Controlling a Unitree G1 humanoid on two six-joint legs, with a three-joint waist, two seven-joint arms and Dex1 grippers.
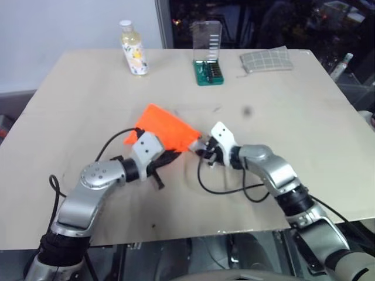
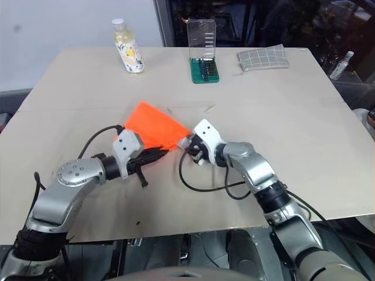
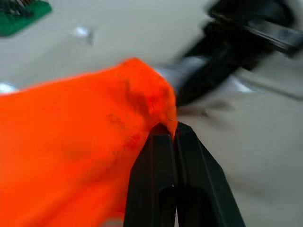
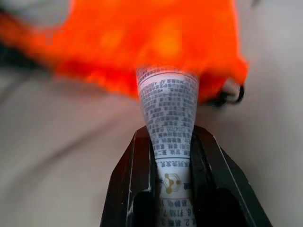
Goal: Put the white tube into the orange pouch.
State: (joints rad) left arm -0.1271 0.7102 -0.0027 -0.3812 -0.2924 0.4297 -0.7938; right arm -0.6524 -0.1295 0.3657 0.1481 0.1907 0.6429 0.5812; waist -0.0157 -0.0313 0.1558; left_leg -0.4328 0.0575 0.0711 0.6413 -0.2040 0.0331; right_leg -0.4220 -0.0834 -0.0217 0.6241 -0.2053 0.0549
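Note:
My right gripper is to let go of the white tube in the opening of the orange pouch (image 1: 176,133) (image 4: 168,59), with the tube's flat end sticking out.
The orange pouch (image 1: 164,129) lies near the middle of the table, its near corner lifted. My left gripper (image 3: 171,130) is shut on that corner's edge, pinching the fabric. My right gripper (image 4: 168,135) is shut on the white tube (image 4: 168,104), gripping its printed flat end. The tube's far end reaches into the fold of the pouch (image 4: 156,38) and is hidden by the fabric. In the head views the two grippers meet at the pouch's near right corner, the left gripper (image 1: 171,157) beside the right gripper (image 1: 202,149). A dark cord loop (image 4: 232,94) hangs at the pouch's edge.
At the table's far side stand a pale yellow bottle (image 1: 133,50), a green bit case with a clear lid (image 1: 208,70) and a grey checked pouch (image 1: 265,60). Black cables (image 1: 234,190) trail from my right arm over the table (image 1: 304,134) near its front edge.

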